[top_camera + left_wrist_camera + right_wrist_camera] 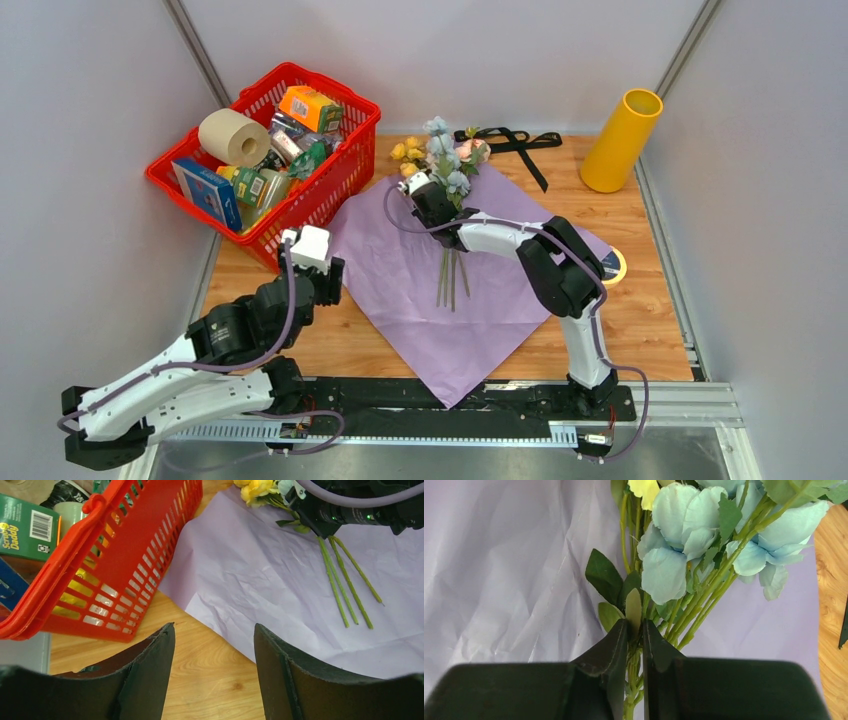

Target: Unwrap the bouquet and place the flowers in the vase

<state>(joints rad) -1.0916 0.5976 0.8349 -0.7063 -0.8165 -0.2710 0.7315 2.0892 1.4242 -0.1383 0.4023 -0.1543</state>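
Note:
The yellow flowers' stems crowd the blue flowers' stems, so my right gripper needs to stay closed and pull the yellow flowers' stems (pixel 633 665) aside before lifting.
The bouquet lies unwrapped: its lilac wrapping paper (pixel 400 280) is spread flat on the table. The flowers (pixel 447 158) lie on the sheet, blooms at the far edge, green stems (pixel 452 275) trailing toward me. My right gripper (pixel 426 196) is shut on the yellow flowers' stems just below the blooms; in the right wrist view these stems sit pinched between its jaws (pixel 635 630), beside pale blue flowers (pixel 684 540). The yellow vase (pixel 620 140) stands at the back right, upright. My left gripper (pixel 214 640) hovers open and holds nothing, over bare wood by the paper's left edge (pixel 260 570).
A red basket (pixel 322 195) full of groceries, with a beige paper roll (pixel 233 137), stands at the back left, close to my left gripper. The black ribbon (pixel 515 140) lies behind the flowers. A yellow tape ring (pixel 613 266) sits beside the right arm.

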